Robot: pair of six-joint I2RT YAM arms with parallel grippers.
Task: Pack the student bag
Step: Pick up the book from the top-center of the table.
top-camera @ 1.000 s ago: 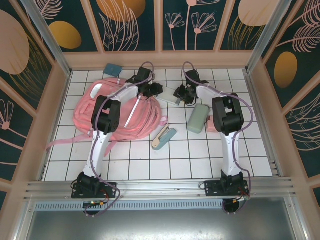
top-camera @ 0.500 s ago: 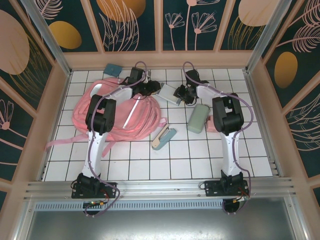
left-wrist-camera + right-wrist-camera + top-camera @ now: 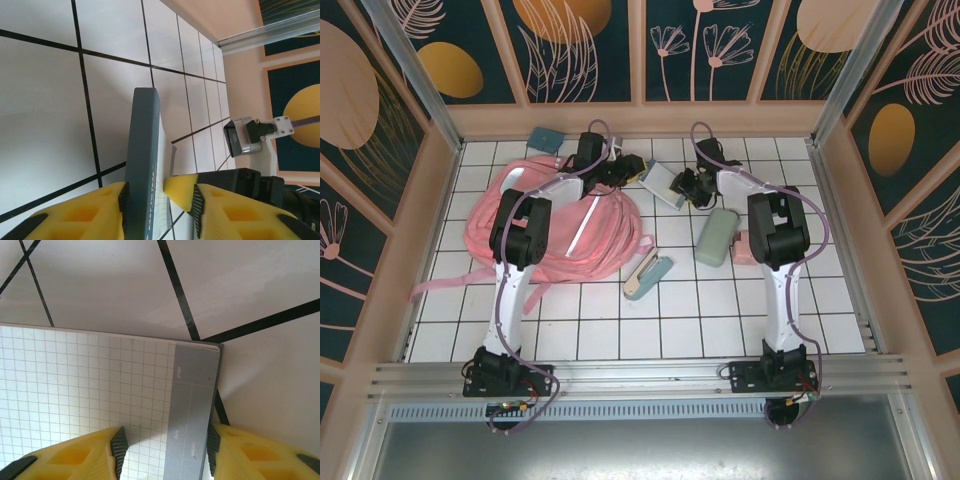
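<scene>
The notebook's spine sits shallow between my left gripper's fingertips, so next I open them and take the spine deeper (image 3: 142,155) while my right gripper steadies the page edge.
The student bag (image 3: 545,225), soft and pink, lies at the left of the tiled table with its straps trailing out. Just right of it a notebook (image 3: 658,181) with a dark teal cover (image 3: 142,150) and grid pages (image 3: 90,385) lies between the two grippers. My left gripper (image 3: 627,170) (image 3: 160,186) is open around its spine end. My right gripper (image 3: 686,185) (image 3: 165,442) points at the open page. Its jaws stand apart: one fingertip (image 3: 117,440) is over the grid and the other sits at the page's edge.
A teal case (image 3: 547,137) lies by the back wall behind the bag. A pale green pouch (image 3: 717,238) sits beside the right arm, with something pink (image 3: 744,248) under that arm. A beige-and-teal item (image 3: 648,275) lies near the middle. Wooden walls enclose the table.
My left gripper has moved back at its end of the notebook, which has shifted back and turned slightly. The right gripper shifted a little. The bag has hardly changed.
</scene>
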